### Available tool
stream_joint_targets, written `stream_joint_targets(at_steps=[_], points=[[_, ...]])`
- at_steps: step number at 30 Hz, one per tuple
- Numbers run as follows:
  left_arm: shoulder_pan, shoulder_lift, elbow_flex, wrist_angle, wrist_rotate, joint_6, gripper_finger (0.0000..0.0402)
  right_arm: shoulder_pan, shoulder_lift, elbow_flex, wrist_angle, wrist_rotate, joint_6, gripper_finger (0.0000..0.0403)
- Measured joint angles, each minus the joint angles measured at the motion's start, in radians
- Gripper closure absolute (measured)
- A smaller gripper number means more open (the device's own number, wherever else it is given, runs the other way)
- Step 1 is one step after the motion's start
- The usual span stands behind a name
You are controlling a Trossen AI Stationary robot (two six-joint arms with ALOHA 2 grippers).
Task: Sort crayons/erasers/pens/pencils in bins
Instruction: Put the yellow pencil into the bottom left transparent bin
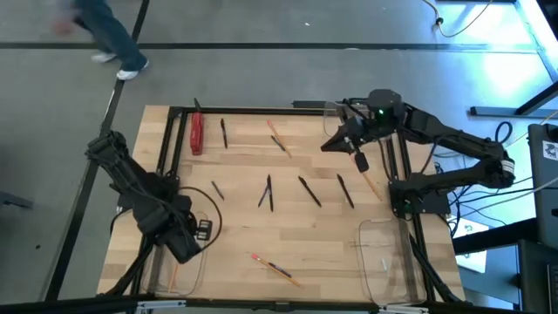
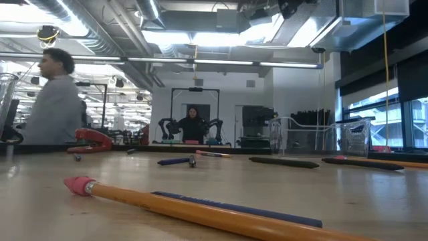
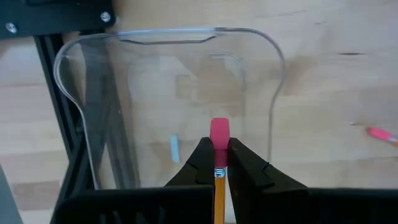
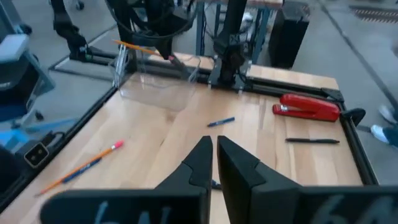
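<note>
My left gripper will release the orange-yellow pencil on the bottom of the clear bin (image 1: 184, 276) (image 3: 189, 146) below it, next to the light blue strip.
My left gripper (image 1: 187, 250) hangs over the clear bin (image 1: 179, 270) at the table's near left corner, shut on an orange-yellow pencil (image 3: 219, 186) with a pink eraser (image 3: 220, 133). My right gripper (image 1: 359, 160) is raised over the far right of the table, beside another clear bin (image 1: 336, 113). Its fingers (image 4: 202, 158) stand slightly open with nothing plain between them. Black pens (image 1: 309, 190) and pencils (image 1: 277, 270) lie flat on the wood. A third bin (image 1: 388, 257) stands at the near right. My left gripper pinches the pencil between its two fingertips just behind the pink eraser, at the metal band (image 3: 219, 170). The fingers come from above, pointing down, and lie across the pencil. The pencil is lifted clear, roughly level, over the bin.
A red stapler (image 1: 197, 133) lies at the far left. A black metal frame (image 1: 166, 148) runs around the table. In the low view a pencil (image 2: 200, 209) and a dark blue stick (image 2: 234, 207) lie close in front. A person (image 1: 109, 35) walks beyond the far edge.
</note>
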Motion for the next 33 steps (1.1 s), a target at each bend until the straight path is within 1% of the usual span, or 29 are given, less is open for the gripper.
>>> stream_joint_targets(at_steps=[4, 10, 14, 19, 33], points=[[-0.016, 0.045, -0.02, -0.007, -0.002, 0.005, 0.0392, 0.0, 0.084, 0.105, -0.077, 0.0, -0.049, 0.0375], [-0.025, 0.098, -0.069, -0.002, -0.005, 0.008, 0.0392, 0.0, 0.172, 0.195, -0.086, 0.0, -0.066, 0.0375], [-0.024, 0.106, -0.102, 0.003, -0.01, 0.008, 0.0392, 0.0, 0.205, 0.224, -0.097, 0.0, -0.096, 0.0375], [-0.019, 0.105, -0.12, 0.012, -0.01, 0.008, 0.0392, 0.0, 0.214, 0.239, -0.101, 0.0, -0.102, 0.0375], [-0.021, 0.105, -0.307, 0.276, -0.01, 0.01, 0.0392, 0.0, 0.214, 0.239, -0.104, 0.0, -0.103, 0.0375]])
